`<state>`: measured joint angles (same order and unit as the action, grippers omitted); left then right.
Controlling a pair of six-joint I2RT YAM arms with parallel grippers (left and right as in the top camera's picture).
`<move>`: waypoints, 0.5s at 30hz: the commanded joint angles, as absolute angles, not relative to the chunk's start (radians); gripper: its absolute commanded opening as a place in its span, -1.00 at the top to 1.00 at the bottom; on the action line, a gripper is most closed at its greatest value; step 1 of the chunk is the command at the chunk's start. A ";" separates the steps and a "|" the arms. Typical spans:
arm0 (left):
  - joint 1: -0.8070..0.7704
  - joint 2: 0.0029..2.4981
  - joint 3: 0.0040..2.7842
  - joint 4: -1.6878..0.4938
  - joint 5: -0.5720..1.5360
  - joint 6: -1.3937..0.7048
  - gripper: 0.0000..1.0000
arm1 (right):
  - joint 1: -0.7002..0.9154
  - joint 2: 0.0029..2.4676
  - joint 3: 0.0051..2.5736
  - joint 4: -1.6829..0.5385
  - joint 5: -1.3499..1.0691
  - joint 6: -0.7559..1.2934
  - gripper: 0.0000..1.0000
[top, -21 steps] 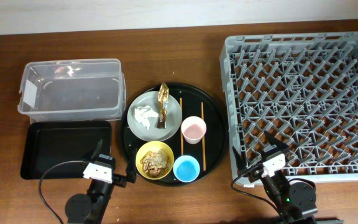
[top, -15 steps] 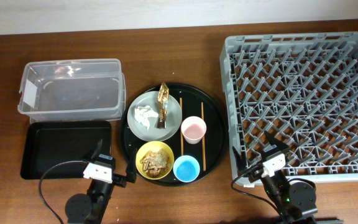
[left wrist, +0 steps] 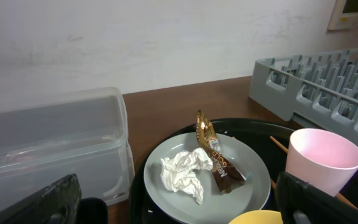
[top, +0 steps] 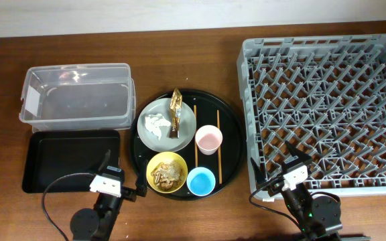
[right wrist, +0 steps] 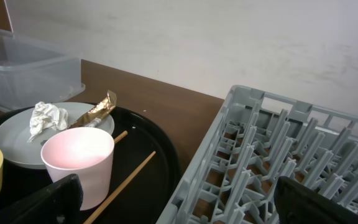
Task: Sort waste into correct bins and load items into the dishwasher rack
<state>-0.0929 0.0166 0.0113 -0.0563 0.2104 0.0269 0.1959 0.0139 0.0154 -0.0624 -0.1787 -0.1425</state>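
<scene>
My left gripper needs to move to the blue cup next, and then it should close on the cup's rim [top: 188, 179] beside the yellow bowl.
On a round black tray [top: 230, 127], a grey-green plate [top: 161, 141] holds a white tissue [top: 155, 123] and a gold-brown wrapper [top: 175, 112]. A yellow bowl [top: 158, 163] holds brown food scraps [top: 168, 174]. A pink cup [top: 208, 140], a blue cup [top: 200, 181] and two chopsticks [top: 195, 134] also lie on the tray. The clear tub [top: 76, 94] and black rectangular tray [top: 72, 161] are at the left, the grey rack [top: 246, 100] at the right. My left gripper [top: 106, 164] [left wrist: 179, 208] is open and empty, short of the plate [left wrist: 244, 180]. My right gripper [top: 292, 155] [right wrist: 179, 199] is open and empty by the rack's corner [right wrist: 229, 124].
The brown wooden table [top: 179, 60] runs to a pale wall at the back. Both grippers and wrists show at the front edge, with cables looping beside them. The rack stands close to the round tray's right side.
</scene>
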 commanded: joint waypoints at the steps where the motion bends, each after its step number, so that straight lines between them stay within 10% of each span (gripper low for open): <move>1: -0.088 0.013 0.009 -0.062 0.221 0.039 -0.98 | 0.189 0.006 0.006 -0.059 -0.187 -0.142 -0.97; 15: -0.088 0.013 0.012 0.042 0.252 0.035 -0.99 | 0.189 0.006 0.048 -0.018 -0.313 -0.009 -0.97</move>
